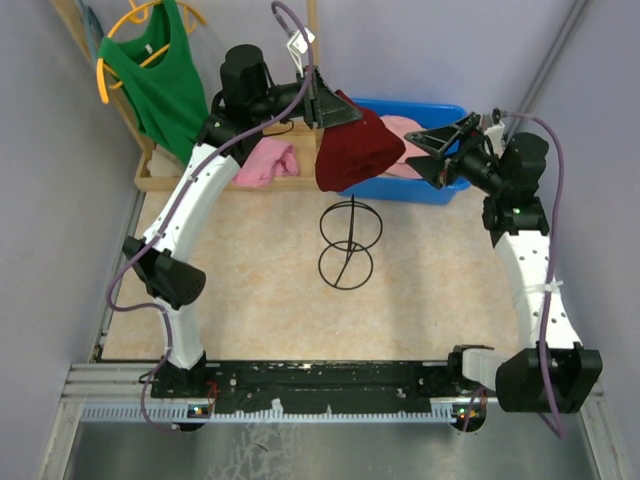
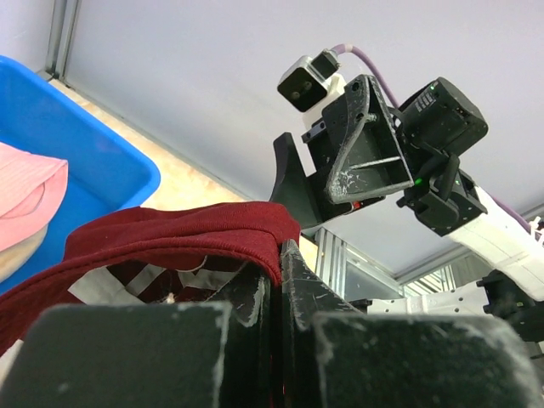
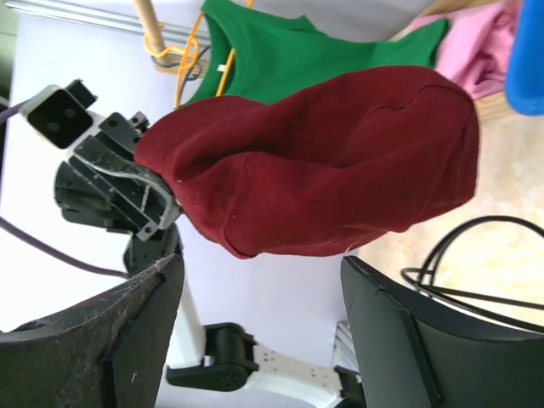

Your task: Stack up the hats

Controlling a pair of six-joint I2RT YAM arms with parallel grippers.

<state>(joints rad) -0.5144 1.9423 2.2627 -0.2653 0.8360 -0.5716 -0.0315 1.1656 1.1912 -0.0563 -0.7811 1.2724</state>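
Note:
The dark red hat is hanging folded from my left gripper, so my right gripper needs to grab the hat's loose edge point(image 1: 398, 156) before I lower the hat over the stand.
My left gripper point(image 1: 320, 105) is shut on the rim of the dark red hat point(image 1: 355, 150), which hangs in the air above the near edge of the blue bin point(image 1: 440, 190). The left wrist view shows the red fabric point(image 2: 170, 234) pinched between the closed fingers point(image 2: 255, 293). A pink hat point(image 1: 402, 130) lies in the bin and also shows in the left wrist view point(image 2: 25, 187). My right gripper point(image 1: 414, 150) is open just right of the red hat, and its jaws stand wide apart. The blue hat cannot be made out.
A black wire stand point(image 1: 345, 245) stands on the table in front of the bin. A green sleeveless shirt point(image 1: 150, 70) hangs at the back left. A brimless pink cloth point(image 1: 265, 160) lies in a wooden tray point(image 1: 160, 180) beside it.

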